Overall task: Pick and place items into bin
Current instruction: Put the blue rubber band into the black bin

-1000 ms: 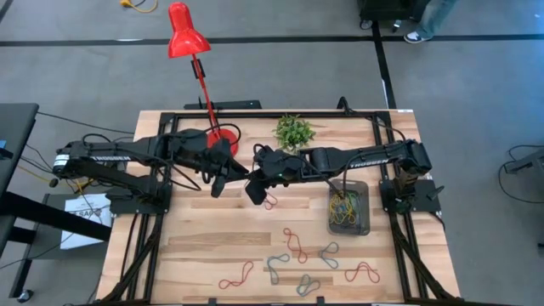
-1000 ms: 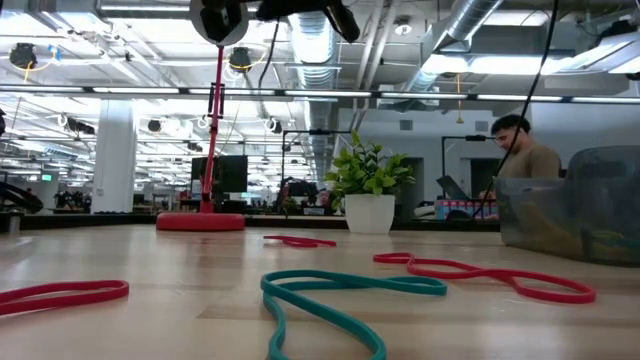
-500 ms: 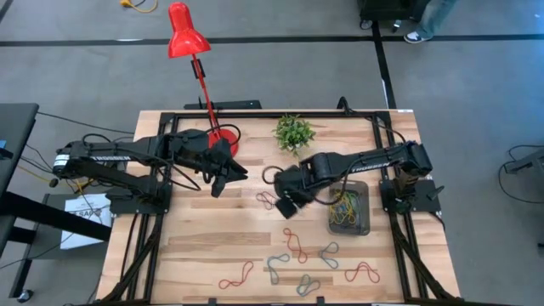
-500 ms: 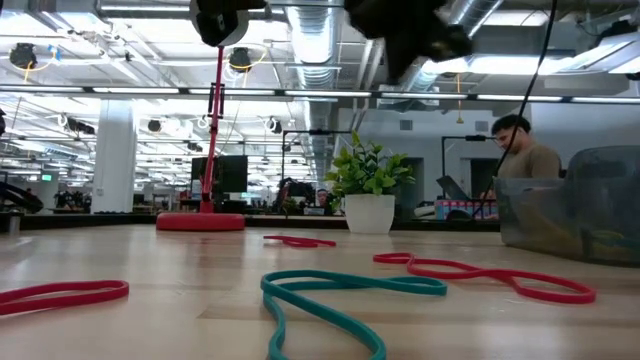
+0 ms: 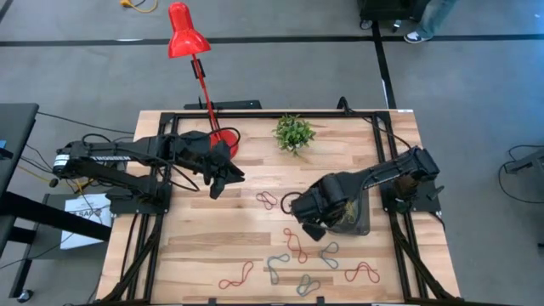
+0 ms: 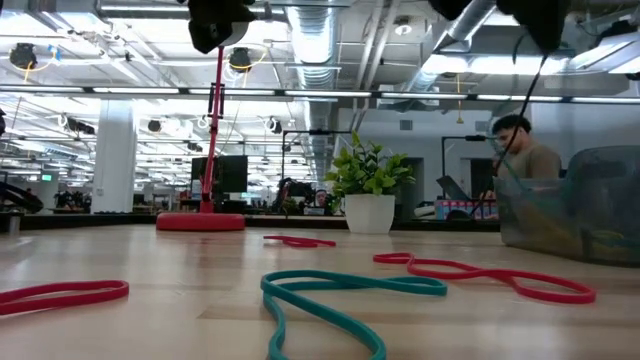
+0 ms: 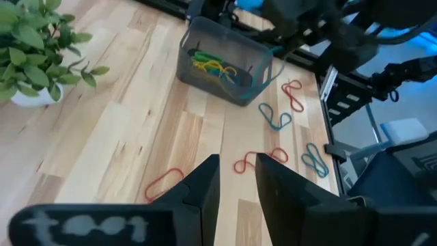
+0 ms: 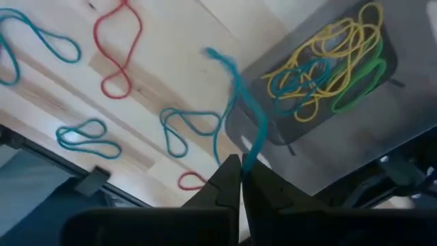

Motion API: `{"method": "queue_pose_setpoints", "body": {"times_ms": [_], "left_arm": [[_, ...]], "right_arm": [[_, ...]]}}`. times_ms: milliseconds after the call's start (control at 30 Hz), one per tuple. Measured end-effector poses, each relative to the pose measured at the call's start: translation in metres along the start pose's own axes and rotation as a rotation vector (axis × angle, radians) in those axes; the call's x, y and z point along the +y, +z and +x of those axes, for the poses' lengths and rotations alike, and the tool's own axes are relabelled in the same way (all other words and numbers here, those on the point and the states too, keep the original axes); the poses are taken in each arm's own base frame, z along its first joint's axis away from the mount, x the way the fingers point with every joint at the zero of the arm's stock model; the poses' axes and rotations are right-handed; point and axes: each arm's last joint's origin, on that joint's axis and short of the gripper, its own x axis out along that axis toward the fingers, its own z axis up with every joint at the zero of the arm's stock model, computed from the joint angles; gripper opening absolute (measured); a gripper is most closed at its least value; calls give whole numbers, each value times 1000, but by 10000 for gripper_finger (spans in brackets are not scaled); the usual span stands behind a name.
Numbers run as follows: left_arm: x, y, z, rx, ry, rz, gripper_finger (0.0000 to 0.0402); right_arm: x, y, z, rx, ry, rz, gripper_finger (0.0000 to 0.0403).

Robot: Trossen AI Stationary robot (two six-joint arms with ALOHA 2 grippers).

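Next, my right gripper releases the grey-blue band in the bin's near end (image 5: 348, 218) (image 8: 288, 109), next to the yellow bands.
My right gripper (image 5: 300, 218) hovers above the table just left of the bin (image 5: 355, 219) and is shut on a grey-blue band (image 8: 235, 96). The dark see-through bin (image 8: 341, 116) holds yellow, green and grey-blue bands. Several red and grey-blue bands lie flat on the table toward the near edge, such as a red one (image 5: 295, 245) and a grey-blue one (image 5: 328, 253). Another red band (image 5: 268, 201) lies mid-table. My left gripper (image 5: 223, 180) hangs open and empty above the table near the red lamp's base (image 5: 223, 136). My right gripper pinches one end of the grey-blue band (image 8: 246, 156) between its two shut fingertips, coming from above. The rest of the band hangs slack below the fingers, clear of the table, beside the bin's left wall.
A red lamp (image 5: 187, 38) stands at the far left and a small green plant (image 5: 293, 133) in a white pot at the far middle. The black frame rails (image 5: 399, 246) run along the table's sides. A person sits in the room beyond (image 6: 520, 150).
My right gripper has gone from the table's middle, beside my left gripper, toward the right and near edges to the bin's left side. It has stayed shut, and the grey-blue band has travelled with it, clear of the table.
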Motion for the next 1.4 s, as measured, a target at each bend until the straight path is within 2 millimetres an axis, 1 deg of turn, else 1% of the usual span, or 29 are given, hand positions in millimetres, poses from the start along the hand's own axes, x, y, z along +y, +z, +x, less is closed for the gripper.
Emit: {"method": "queue_pose_setpoints", "body": {"times_ms": [100, 167, 300, 400, 500, 633, 700, 800, 933, 1033, 1167, 1400], "left_arm": [[0, 0, 0, 1, 0, 0, 85], [0, 0, 0, 1, 0, -3, 85], [0, 0, 0, 1, 0, -3, 85], [0, 0, 0, 1, -1, -3, 85], [0, 0, 0, 3, -4, -4, 85], [0, 0, 0, 3, -6, -5, 85], [0, -1, 0, 6, -5, -7, 85], [0, -2, 0, 20, 0, -16, 85], [1, -4, 0, 41, 7, -21, 85], [1, -5, 0, 48, 13, -22, 85], [1, -4, 0, 45, 16, -17, 85], [2, -4, 0, 30, 52, -16, 85]], "right_arm": [[1, -9, -3, -22, 4, 40, 2], [-4, -15, -10, -42, 22, 81, 2], [-14, -25, -25, -147, 41, 128, 1], [-24, -30, -36, -229, 57, 157, 1], [-32, -35, -45, -267, 83, 177, 1], [-36, -36, -47, -307, 81, 172, 1], [-38, -37, -41, -312, 50, 174, 1], [-45, -39, -24, -291, -17, 182, 1], [-57, -43, -2, -196, -69, 248, 1], [-62, -44, 11, -138, -100, 295, 2], [-62, -44, 26, -121, -135, 299, 9], [-55, -36, 49, -146, -53, 372, 38]]}}
